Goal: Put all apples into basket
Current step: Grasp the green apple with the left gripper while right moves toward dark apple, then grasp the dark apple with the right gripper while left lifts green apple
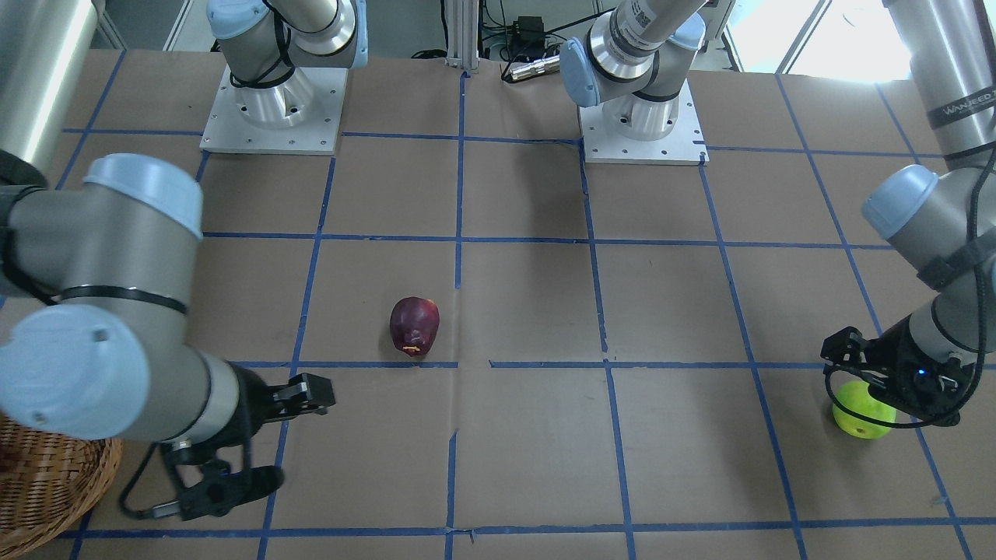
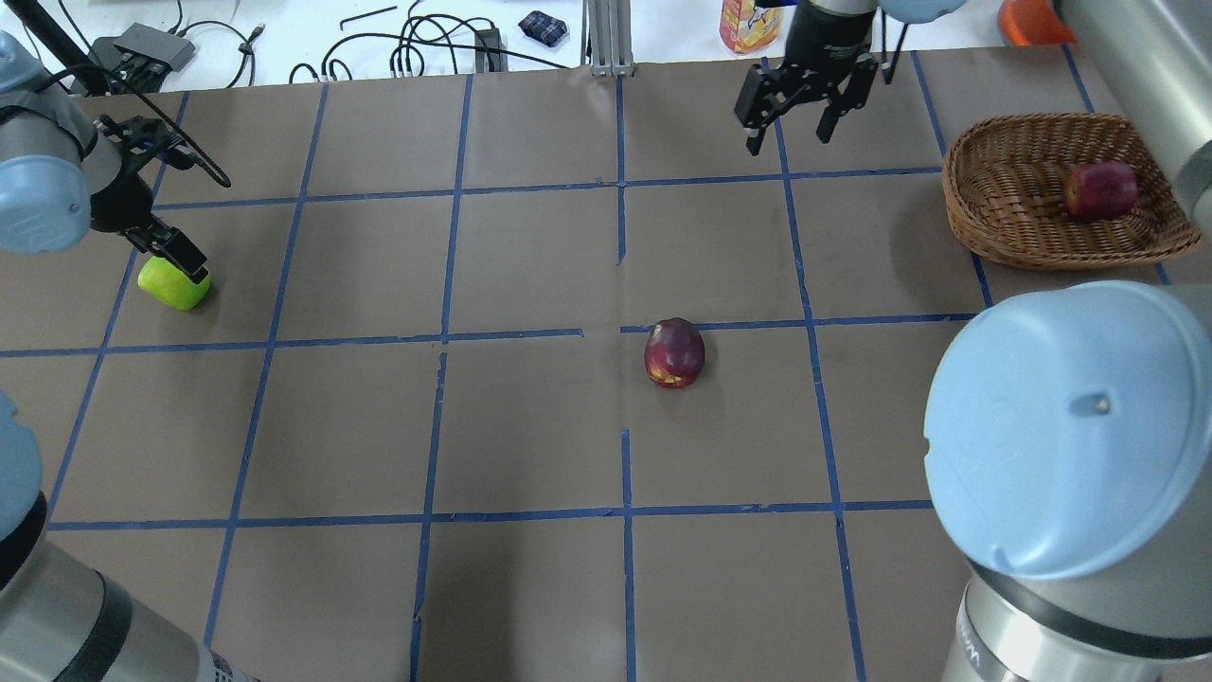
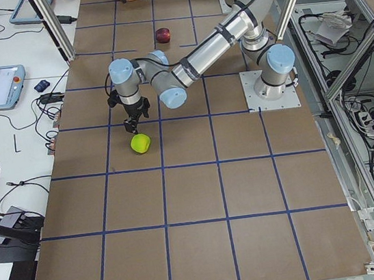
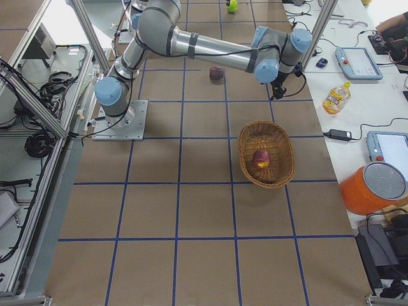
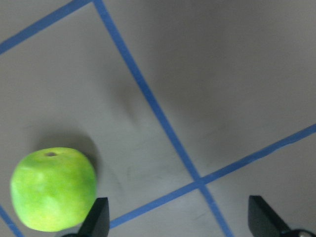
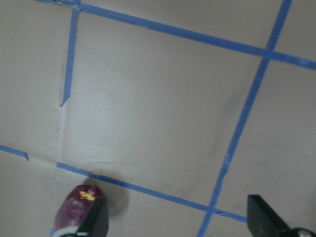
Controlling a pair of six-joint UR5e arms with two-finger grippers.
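The maroon apple in the middle of the table is next, so next my right gripper goes to it and closes around the maroon apple's sides [image 1: 415,327] [image 6: 74,213].
The yellow-green apple [image 2: 173,282] lies on the left part of the table. My left gripper [image 2: 159,194] hangs open just above the table, with the apple [image 5: 53,188] outside its jaws, beside one fingertip [image 5: 98,217]. The maroon apple [image 2: 674,352] lies mid-table. The wicker basket [image 2: 1004,213] stands at the far right with the streaky red apple [image 2: 1100,189] inside. My right gripper [image 2: 805,112] is open and empty, far side of the table, left of the basket. In its wrist view the maroon apple [image 6: 76,212] shows at the lower left.
Brown paper with blue tape grid lines [image 2: 620,189] covers the table. A juice bottle [image 2: 748,24], cables and small devices lie beyond the far edge. My right arm's elbow [image 2: 1070,426] fills the lower right of the overhead view.
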